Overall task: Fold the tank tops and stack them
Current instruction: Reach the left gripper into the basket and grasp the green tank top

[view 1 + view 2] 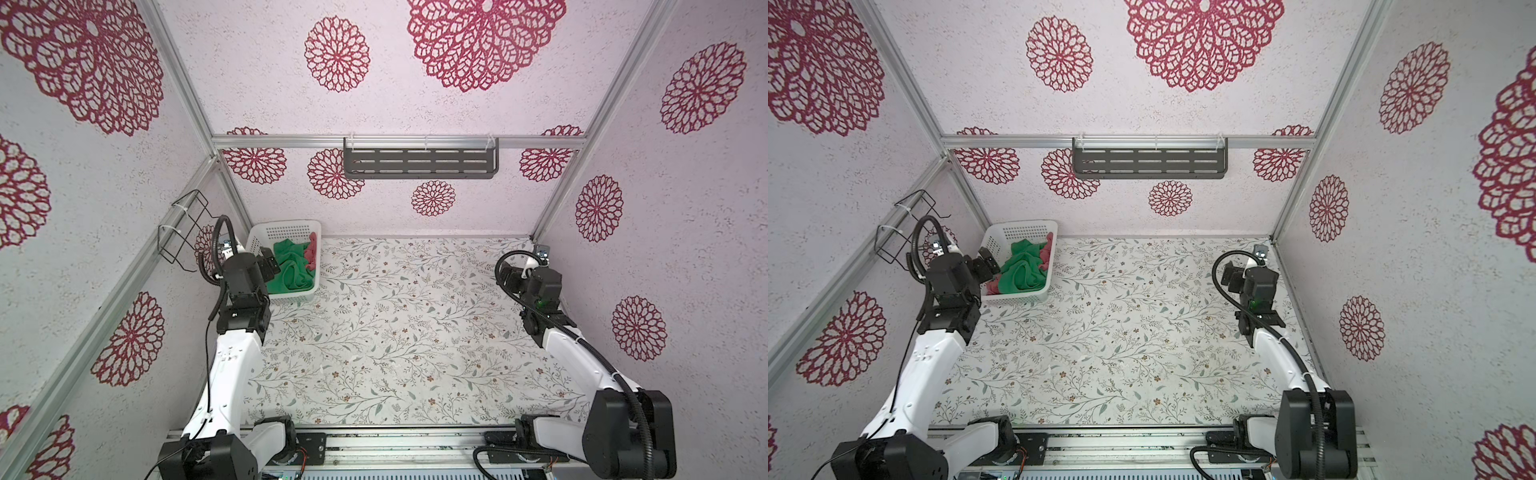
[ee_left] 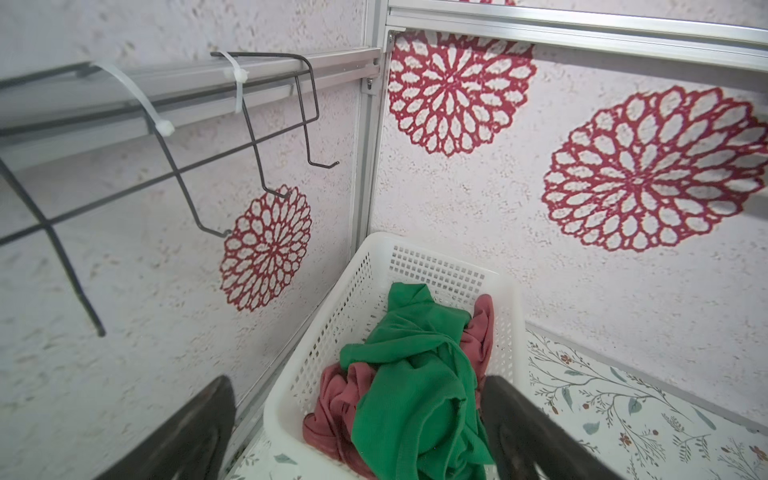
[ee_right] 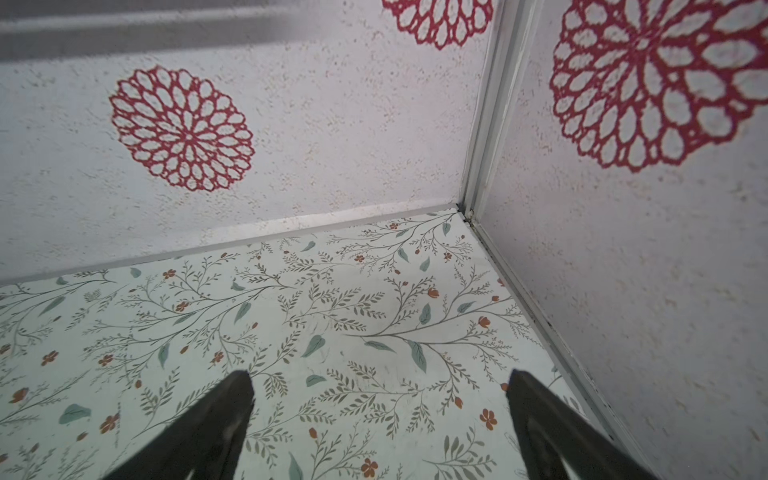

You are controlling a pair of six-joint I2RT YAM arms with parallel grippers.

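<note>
The robot's left gripper needs to close on the raised fold [image 1: 293, 275] [image 2: 424, 416] at the near end of the green tank top in the white basket, because that tank top is on top.
Both tank tops lie crumpled in the white perforated basket [image 1: 286, 228] [image 2: 436, 266] at the table's far left corner. The bright green top [image 1: 291, 266] [image 1: 1021, 270] [image 2: 415, 374] is heaped over the dusty pink-red top [image 1: 311, 251] [image 1: 1047, 249] [image 2: 336, 395], which shows at both ends of the basket. My left gripper [image 1: 270, 262] [image 2: 357, 382] hovers open and empty, high above the basket's near end. My right gripper [image 1: 508, 276] [image 3: 381, 376] stands open and empty above the bare table near the far right corner.
A black wire rack [image 1: 187, 228] [image 2: 257, 137] hangs from the left wall's rail just above the left arm. A dark slotted shelf [image 1: 419, 162] is fixed to the back wall. The floral table [image 1: 395, 332] stretches between the two arms.
</note>
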